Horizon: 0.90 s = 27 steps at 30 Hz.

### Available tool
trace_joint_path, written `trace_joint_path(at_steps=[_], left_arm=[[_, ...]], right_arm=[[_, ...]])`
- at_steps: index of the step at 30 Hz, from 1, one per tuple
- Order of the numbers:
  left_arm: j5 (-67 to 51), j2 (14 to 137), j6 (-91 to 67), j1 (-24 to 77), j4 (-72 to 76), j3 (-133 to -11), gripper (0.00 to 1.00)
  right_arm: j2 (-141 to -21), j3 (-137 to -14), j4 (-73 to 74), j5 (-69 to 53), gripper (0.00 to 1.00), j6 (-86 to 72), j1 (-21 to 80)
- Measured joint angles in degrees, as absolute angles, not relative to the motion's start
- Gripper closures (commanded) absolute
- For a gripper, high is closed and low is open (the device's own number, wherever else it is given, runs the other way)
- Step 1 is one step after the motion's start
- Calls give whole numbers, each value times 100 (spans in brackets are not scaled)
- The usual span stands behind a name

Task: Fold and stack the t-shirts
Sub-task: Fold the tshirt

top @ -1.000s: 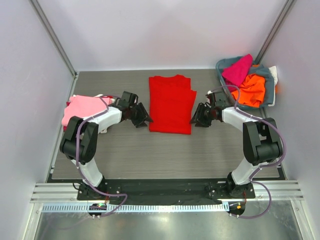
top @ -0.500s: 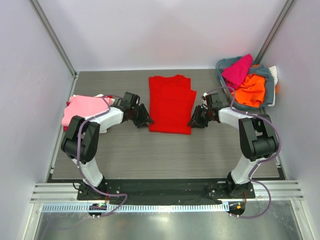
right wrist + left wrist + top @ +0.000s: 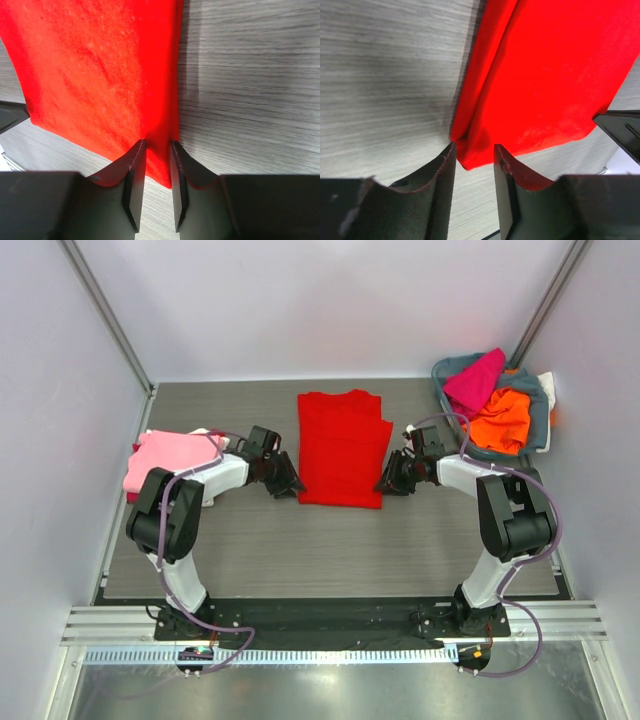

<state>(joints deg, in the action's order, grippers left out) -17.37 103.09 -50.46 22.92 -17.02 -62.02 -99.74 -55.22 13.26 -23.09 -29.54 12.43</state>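
I will close my left gripper's parted fingers and pinch the corner's end (image 3: 467, 165) before the fold, as the red t-shirt's near corner lies loose between them.
A bright red t-shirt (image 3: 342, 448) lies folded in a long rectangle in the middle of the table. My left gripper (image 3: 293, 485) is low at its near left corner. In the left wrist view the red corner (image 3: 470, 155) sits between the jaws of this gripper (image 3: 474, 146), which stand slightly apart. My right gripper (image 3: 385, 483) is at the near right corner. In the right wrist view its jaws (image 3: 157, 142) are narrow, with the shirt's edge (image 3: 159, 160) filling the gap. A folded pink t-shirt (image 3: 165, 458) lies at the left.
A grey-blue basket (image 3: 541, 422) stands at the back right with a magenta shirt (image 3: 475, 378), an orange shirt (image 3: 500, 420) and a white one (image 3: 547, 385) in it. Pale walls enclose the table on three sides.
Both grippers have slid inward to the red shirt's near corners. Both pairs of jaws have narrowed, the right one onto the cloth edge.
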Motion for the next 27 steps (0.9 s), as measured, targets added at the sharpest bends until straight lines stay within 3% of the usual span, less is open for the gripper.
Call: trace_joint_path(at_steps=[4,9,10,11,19,27], left_arm=[[-1743,10466,-5039,2292,-1702,-6302,80],[-1758,10488,-5017,2292,-1702,-6320,94],[-1756,10488,-5013,2292,-1702,-6322,99],[-1756,10488,-5011,2292,-1702,-6322,100],[-1747,10333,-5002,2292,-1667,-6160,100],[-1653,9225,-5002,2329,-1380,-5142,99]], right_arm=[[-10018,-5524,1319,-2314,82,-2969,1262],[-10033,-5524,1315,-2316,86,-2985,1275],[-10033,-5524,1313,-2318,95,-2987,1275],[-10033,-5524,1310,-2318,99,-2978,1275],[-9961,-5524,1323,-2329,99,-3000,1280],[-9550,-5374,1334,-2368,95,-3002,1308]])
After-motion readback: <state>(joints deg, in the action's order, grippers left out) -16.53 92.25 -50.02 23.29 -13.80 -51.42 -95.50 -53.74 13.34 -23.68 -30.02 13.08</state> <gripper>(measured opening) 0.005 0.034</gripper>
